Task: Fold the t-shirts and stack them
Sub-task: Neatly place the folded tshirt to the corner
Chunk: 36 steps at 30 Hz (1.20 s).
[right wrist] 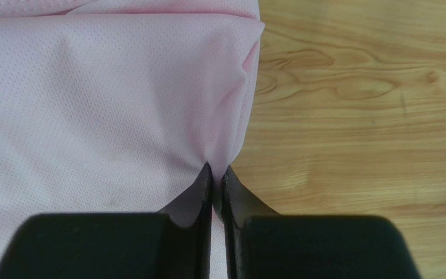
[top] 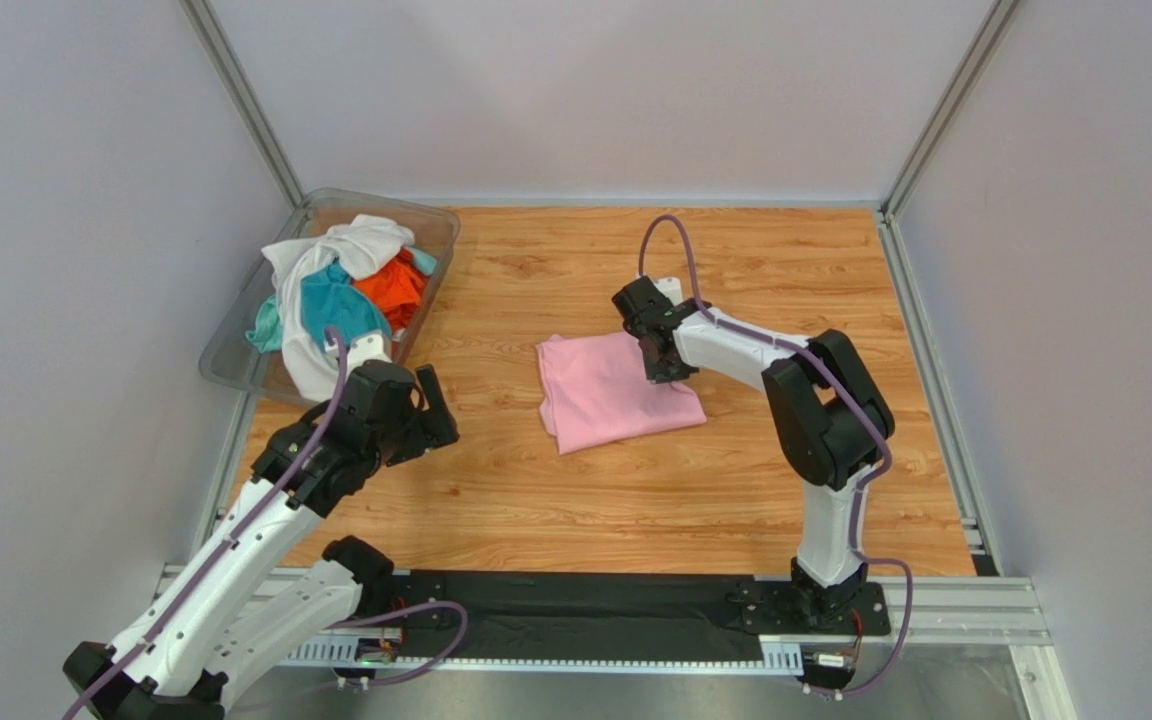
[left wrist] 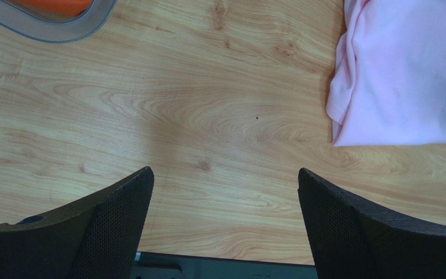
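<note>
Next, I release the folded pink t-shirt from my right gripper in the back corner of the wooden table point(top: 817, 267) across from the clear bin.
A folded light pink t-shirt point(top: 605, 393) lies in the middle of the wooden table; it also shows in the left wrist view point(left wrist: 403, 75) and covers the left half or so of the right wrist view point(right wrist: 91, 104). My right gripper point(top: 663, 357) is at its right edge, shut on a pinch of the pink cloth point(right wrist: 216, 171). My left gripper point(top: 420, 411) is open and empty above bare wood, left of the pink shirt point(left wrist: 225, 180). White point(top: 342, 255), teal point(top: 330, 305) and orange point(top: 394, 288) t-shirts lie heaped in the clear bin.
The clear plastic bin point(top: 237, 348) stands at the back left; its rim shows in the left wrist view point(left wrist: 51, 32). Grey walls close in the table on three sides. A black rail point(top: 582, 608) runs along the near edge.
</note>
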{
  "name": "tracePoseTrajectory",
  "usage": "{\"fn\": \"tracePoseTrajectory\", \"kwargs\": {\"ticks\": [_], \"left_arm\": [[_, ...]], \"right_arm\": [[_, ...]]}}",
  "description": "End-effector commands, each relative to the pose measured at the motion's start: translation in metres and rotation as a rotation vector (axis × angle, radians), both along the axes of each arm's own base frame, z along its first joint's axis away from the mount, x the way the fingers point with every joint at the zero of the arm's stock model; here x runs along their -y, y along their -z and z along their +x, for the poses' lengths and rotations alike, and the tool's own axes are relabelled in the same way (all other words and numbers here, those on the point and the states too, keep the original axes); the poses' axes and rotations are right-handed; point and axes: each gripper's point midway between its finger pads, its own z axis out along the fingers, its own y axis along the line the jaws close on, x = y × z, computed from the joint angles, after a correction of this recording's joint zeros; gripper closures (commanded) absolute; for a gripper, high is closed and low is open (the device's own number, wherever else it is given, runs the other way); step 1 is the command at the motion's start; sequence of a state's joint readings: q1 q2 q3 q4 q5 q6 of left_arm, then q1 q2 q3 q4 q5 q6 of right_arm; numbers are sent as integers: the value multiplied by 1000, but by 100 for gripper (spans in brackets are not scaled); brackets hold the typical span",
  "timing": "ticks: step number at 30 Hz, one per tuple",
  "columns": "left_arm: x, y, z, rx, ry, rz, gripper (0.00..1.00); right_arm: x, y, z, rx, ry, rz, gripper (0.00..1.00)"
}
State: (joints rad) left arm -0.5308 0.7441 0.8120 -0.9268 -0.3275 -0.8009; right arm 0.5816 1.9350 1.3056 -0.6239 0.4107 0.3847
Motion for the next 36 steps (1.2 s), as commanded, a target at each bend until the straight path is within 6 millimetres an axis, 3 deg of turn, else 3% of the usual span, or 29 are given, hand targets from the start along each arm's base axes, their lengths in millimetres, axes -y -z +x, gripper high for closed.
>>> {"fn": "tracePoseTrajectory", "kwargs": {"ticks": [1, 8, 11, 12, 17, 18, 28, 31, 32, 33, 36], "left_arm": [[-5, 0, 1, 3, -21, 19, 0], [-4, -1, 1, 3, -6, 24, 0], [-3, 0, 3, 5, -5, 29, 0], [-4, 3, 5, -5, -7, 43, 0], [-2, 4, 9, -14, 3, 56, 0], [-2, 6, 9, -25, 3, 61, 0], [0, 5, 15, -20, 0, 69, 0], [2, 2, 18, -22, -2, 66, 0], [3, 0, 20, -18, -10, 63, 0], [4, 0, 21, -23, -12, 64, 0], [7, -4, 25, -26, -8, 65, 0]], "right_arm": [[30, -19, 30, 53, -1, -134, 100], [66, -43, 76, 92, -15, -170, 100], [88, -49, 98, 101, 5, -184, 100], [106, -51, 109, 101, 24, -182, 100], [134, -51, 131, 97, 33, -217, 100], [145, -59, 140, 113, 43, -224, 100], [220, -58, 195, 153, 148, -223, 100], [243, -50, 205, 148, 169, -232, 100], [247, -56, 212, 169, 176, -231, 100], [267, -55, 212, 166, 205, -233, 100], [289, -51, 221, 177, 226, -221, 100]]}}
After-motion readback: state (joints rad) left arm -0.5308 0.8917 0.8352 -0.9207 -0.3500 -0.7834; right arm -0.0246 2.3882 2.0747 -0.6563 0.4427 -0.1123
